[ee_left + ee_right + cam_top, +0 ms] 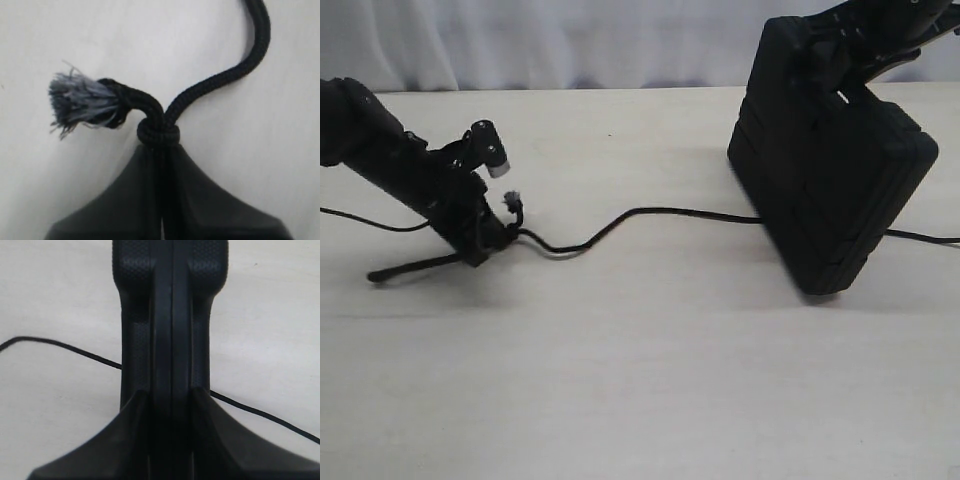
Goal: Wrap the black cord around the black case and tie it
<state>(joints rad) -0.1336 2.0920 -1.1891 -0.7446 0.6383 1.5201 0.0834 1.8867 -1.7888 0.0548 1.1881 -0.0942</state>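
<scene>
My left gripper needs to turn the black cord's loop, which trails behind it away from the black case, toward the case and take the cord by its knot (158,133).
The black case (835,170) stands tilted on one edge at the right of the table. My right gripper (865,60) is shut on its top handle part; in the right wrist view the jaws (171,395) clamp the case's ribbed edge (171,315). The black cord (640,212) snakes across the table from the left, passes under the case and comes out at the right (925,237). My left gripper (492,238) is shut on the cord just behind its knot (158,132). The frayed grey end (75,102) sticks out beside the left gripper (161,150).
A dark strand (410,267) lies on the table, reaching left from the left gripper. A thin black cable (360,221) trails from the left arm (380,150). Pale tabletop (640,380) stretches across the front. A white curtain (570,40) hangs behind.
</scene>
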